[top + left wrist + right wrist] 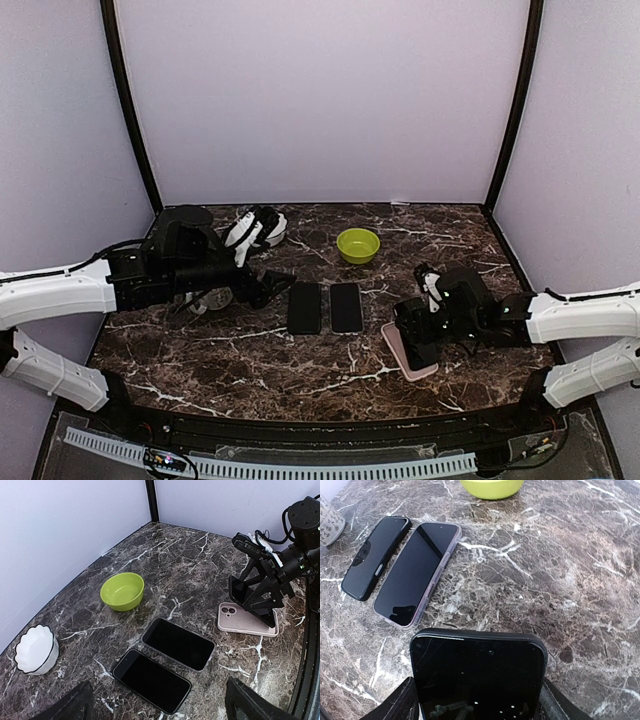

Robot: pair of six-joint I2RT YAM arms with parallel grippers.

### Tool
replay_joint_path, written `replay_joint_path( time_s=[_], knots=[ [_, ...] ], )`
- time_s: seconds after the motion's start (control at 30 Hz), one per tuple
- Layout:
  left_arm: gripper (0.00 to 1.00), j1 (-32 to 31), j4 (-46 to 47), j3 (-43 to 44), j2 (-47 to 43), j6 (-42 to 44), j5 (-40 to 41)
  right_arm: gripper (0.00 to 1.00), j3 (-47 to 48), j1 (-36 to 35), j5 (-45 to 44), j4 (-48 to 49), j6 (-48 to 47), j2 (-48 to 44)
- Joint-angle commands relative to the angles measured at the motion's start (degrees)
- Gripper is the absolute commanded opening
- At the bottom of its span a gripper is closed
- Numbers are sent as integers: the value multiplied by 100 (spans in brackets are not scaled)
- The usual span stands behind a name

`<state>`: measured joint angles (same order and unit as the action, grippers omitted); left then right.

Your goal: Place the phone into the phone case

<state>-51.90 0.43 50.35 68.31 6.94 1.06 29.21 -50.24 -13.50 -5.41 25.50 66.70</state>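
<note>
My right gripper is going to let go of the black phone, now held tilted over the pink case, with one end in the pink phone case [409,361] and the other end still raised a little, screen up on the marble table.
My right gripper [418,335] is shut on a black phone [477,672] and holds it tilted, its lower end over a pink phone case [412,362] that lies flat on the marble table. The left wrist view shows the pink case [245,624] with its camera cutout, and the held phone [250,597] standing on it. Two more phones lie side by side mid-table: a black-cased one [304,307] and one with a clear edge [346,307]. My left gripper [262,288] is open and empty, just left of them.
A green bowl [357,244] sits behind the two phones. A white fluted bowl [35,649] stands at the back left near my left arm. Walls close the back and both sides of the table [460,235].
</note>
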Motion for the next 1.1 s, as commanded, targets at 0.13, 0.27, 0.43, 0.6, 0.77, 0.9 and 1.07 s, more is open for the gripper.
replay_joint_path(
  time_s=[0.13,0.27,0.43,0.6,0.77,0.9,1.07],
  knots=[
    [93,31,81,-75,86,75,-96,2,-330,18,-95,1254,-176,-6],
    [93,35,81,-78,94,88,-81,0,-366,6,47,1289,-28,142],
    [93,33,71,-69,95,97,-66,0,-390,-25,124,1082,198,176],
    [93,35,67,-69,86,106,-80,0,-372,-355,28,821,376,151],
    [93,31,56,-68,78,97,-90,0,-394,-635,-179,713,371,322],
    [93,32,61,-67,68,97,-90,0,-298,-846,-360,488,521,548],
    [93,31,63,-69,59,106,-89,0,-350,-993,-298,217,1291,528]
  ],
)
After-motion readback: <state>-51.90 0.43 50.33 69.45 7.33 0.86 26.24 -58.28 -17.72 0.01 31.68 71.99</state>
